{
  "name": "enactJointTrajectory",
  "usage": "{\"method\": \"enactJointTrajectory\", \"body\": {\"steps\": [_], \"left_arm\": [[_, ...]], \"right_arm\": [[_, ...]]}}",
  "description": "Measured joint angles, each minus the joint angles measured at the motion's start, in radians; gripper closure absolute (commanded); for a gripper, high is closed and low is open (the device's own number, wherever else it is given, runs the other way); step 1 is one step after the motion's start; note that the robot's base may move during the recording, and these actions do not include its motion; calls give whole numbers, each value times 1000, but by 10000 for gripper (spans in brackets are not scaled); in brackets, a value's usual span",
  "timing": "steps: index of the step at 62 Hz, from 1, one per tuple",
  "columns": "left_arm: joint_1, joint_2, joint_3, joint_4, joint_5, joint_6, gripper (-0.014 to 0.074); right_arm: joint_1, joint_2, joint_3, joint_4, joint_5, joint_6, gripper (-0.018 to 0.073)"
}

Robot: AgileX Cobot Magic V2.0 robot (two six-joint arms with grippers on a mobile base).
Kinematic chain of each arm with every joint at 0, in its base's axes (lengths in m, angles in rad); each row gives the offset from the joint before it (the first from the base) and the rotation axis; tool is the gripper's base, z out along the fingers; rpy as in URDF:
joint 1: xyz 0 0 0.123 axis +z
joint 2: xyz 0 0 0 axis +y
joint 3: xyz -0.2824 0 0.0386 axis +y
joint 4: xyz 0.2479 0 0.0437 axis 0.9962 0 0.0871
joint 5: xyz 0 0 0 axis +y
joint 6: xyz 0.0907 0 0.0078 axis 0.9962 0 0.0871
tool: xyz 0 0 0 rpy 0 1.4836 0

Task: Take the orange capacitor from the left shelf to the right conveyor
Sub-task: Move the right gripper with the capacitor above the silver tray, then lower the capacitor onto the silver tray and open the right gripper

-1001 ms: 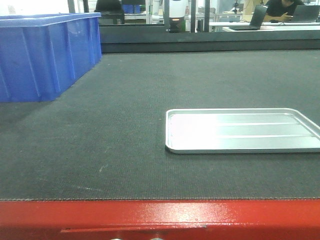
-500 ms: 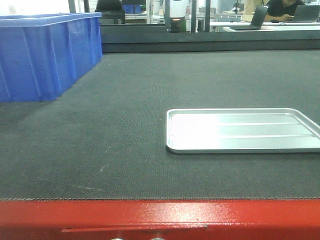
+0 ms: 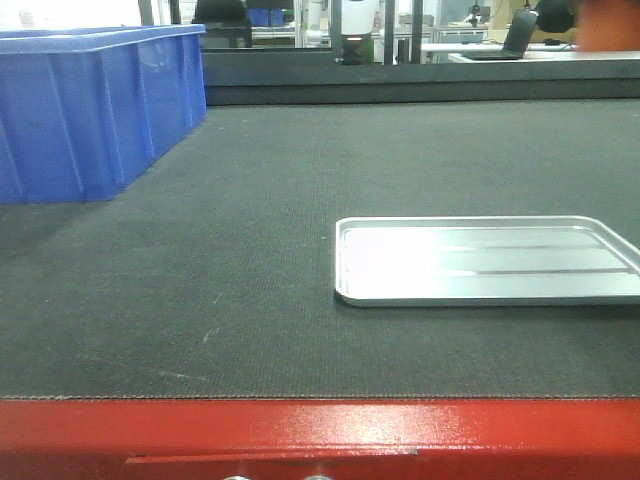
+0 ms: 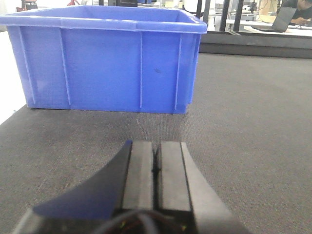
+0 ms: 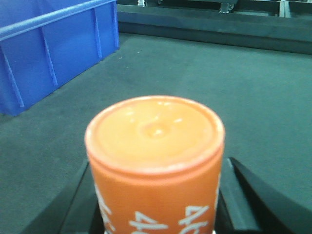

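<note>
The orange capacitor will go down upright from my right gripper near the middle of the shallow silver tray (image 3: 476,266).
The orange capacitor (image 5: 155,161) fills the right wrist view, flat top toward the camera, white "4680" print on its side. My right gripper (image 5: 156,200) is shut on it, a black finger (image 5: 241,195) pressed to each side, above the right conveyor's dark grey belt (image 5: 243,83). In the front view the capacitor (image 3: 607,24) shows as an orange blur at the top right edge, over the far belt (image 3: 250,200). My left gripper (image 4: 157,158) hovers low over the belt (image 4: 243,122), shut with nothing between its pads. The left shelf is out of view.
A blue plastic bin (image 3: 90,105) stands on the belt's far left, straight ahead of the left gripper (image 4: 107,63). A shallow silver tray (image 3: 490,260) lies at the front right. The red front edge (image 3: 320,435) runs along the bottom.
An orange blur, the capacitor, has come into the top right corner of the front view. Dark streaks now show in the tray's reflection. Bin and tray have not moved.
</note>
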Motion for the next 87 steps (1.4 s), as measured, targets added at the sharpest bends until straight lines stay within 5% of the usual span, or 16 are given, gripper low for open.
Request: {"method": "enactJointTrajectory", "body": {"steps": [19, 46, 66, 72, 87], "left_arm": [[0, 0, 0, 0, 0, 0, 723], [0, 0, 0, 0, 0, 0, 723], [0, 0, 0, 0, 0, 0, 723], [0, 0, 0, 0, 0, 0, 723], [0, 0, 0, 0, 0, 0, 723]], "right_arm": [[0, 316, 51, -69, -382, 0, 407], [0, 640, 49, -71, -656, -57, 409], [0, 755, 12, -71, -704, -99, 398], [0, 758, 12, -71, -712, -99, 333], [0, 760, 12, -71, -717, -56, -66]]}}
